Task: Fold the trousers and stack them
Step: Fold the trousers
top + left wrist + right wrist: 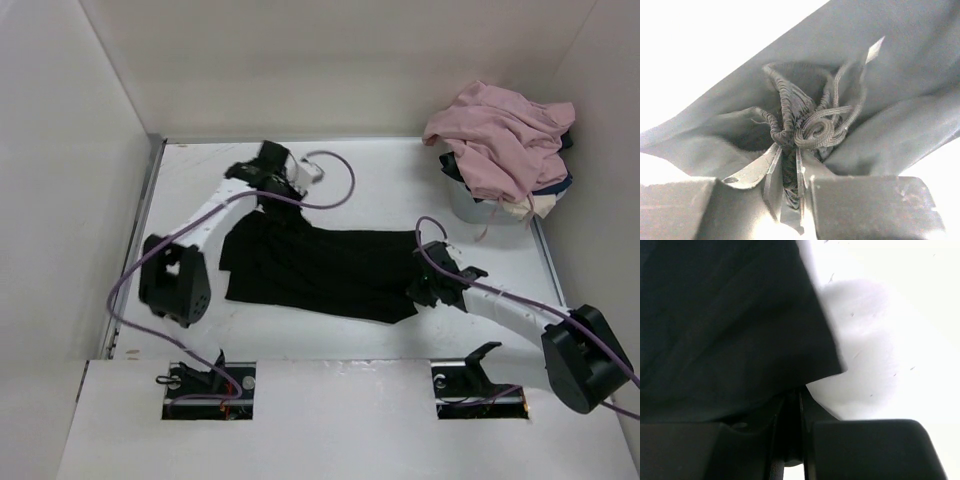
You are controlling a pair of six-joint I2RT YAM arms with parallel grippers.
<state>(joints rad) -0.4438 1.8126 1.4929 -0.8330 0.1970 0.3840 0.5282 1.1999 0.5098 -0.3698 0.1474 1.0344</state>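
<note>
Next, I open my right gripper and pinch the cloth at that corner (817,374) of the black trousers, which hangs loose past my right gripper's fingertips, before I start folding.
The black trousers (320,265) lie spread across the middle of the white table (400,180), lengthwise from left to right. My left gripper (264,198) is at their far left end. In the left wrist view it (786,170) is shut on the bunched elastic waistband (785,107), with the coiled drawstring (820,131) just beyond the fingertips. My right gripper (425,287) is at the trousers' right end. In the right wrist view it (793,405) is shut on the edge of the black cloth (725,325), close to a corner of it, low over the table.
A white bin (478,205) at the far right is heaped with a dusty-pink garment (500,140) and some navy and cream cloth (545,195). White walls (60,180) enclose the table on three sides. Purple cables (335,195) loop off both arms.
</note>
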